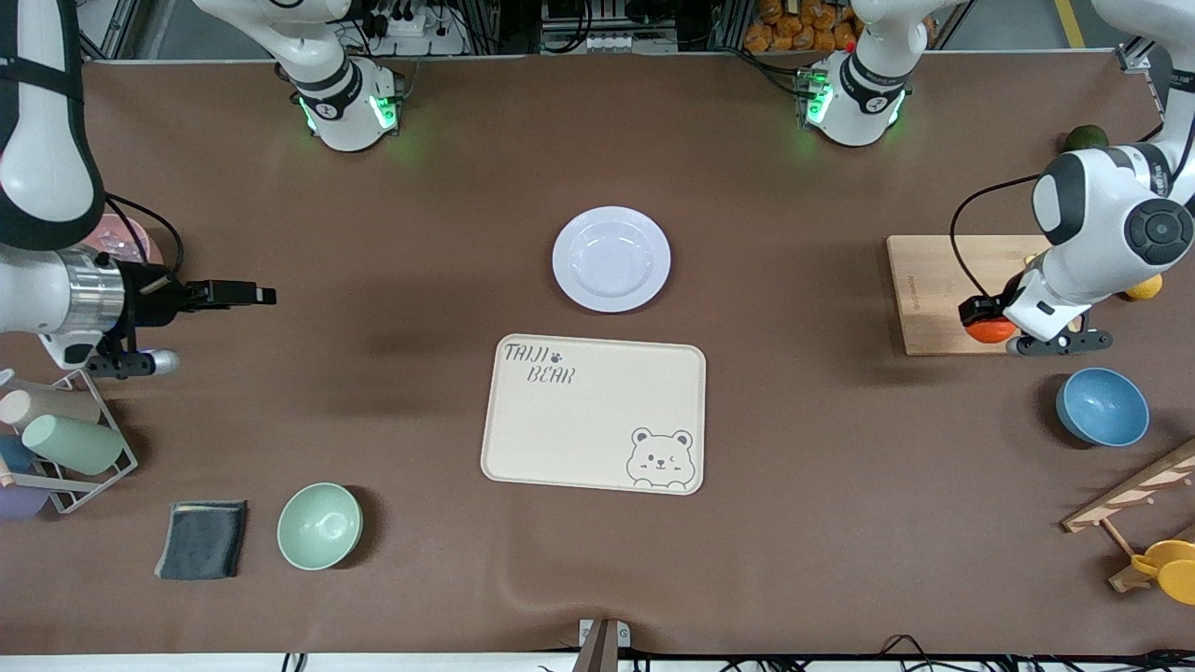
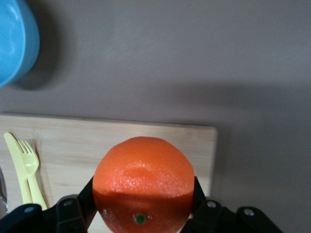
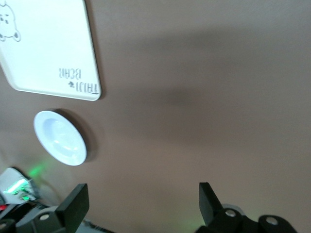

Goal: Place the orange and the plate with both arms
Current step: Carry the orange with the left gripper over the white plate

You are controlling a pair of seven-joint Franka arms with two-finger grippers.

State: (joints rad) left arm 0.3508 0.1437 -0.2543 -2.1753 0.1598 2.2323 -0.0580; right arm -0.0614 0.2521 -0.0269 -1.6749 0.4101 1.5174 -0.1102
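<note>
My left gripper will let go of the orange on the middle of the pale plate (image 1: 615, 259), which sits closer to my base than the cream bear tray.
The orange (image 1: 991, 330) is over the front edge of a wooden cutting board (image 1: 934, 280) toward the left arm's end of the table. My left gripper (image 1: 982, 319) is shut on it. In the left wrist view the orange (image 2: 143, 174) fills the space between the black fingers (image 2: 87, 196) of the left gripper (image 2: 143, 196). It hangs well clear of the board (image 2: 73, 141). The pale plate (image 1: 611, 259) lies mid-table. My right gripper (image 1: 261, 296) waits open and empty over bare table near the right arm's end. It (image 3: 141, 199) sees the plate (image 3: 60, 138) far off.
A cream bear tray (image 1: 593, 413) lies just nearer the camera than the plate. A blue bowl (image 1: 1102, 406), a lemon (image 1: 1144, 287) and a dark green fruit (image 1: 1086, 138) surround the board. A yellow fork (image 2: 29, 170) lies on it. A green bowl (image 1: 319, 525), grey cloth (image 1: 201, 539) and cup rack (image 1: 70, 443) sit at the right arm's end.
</note>
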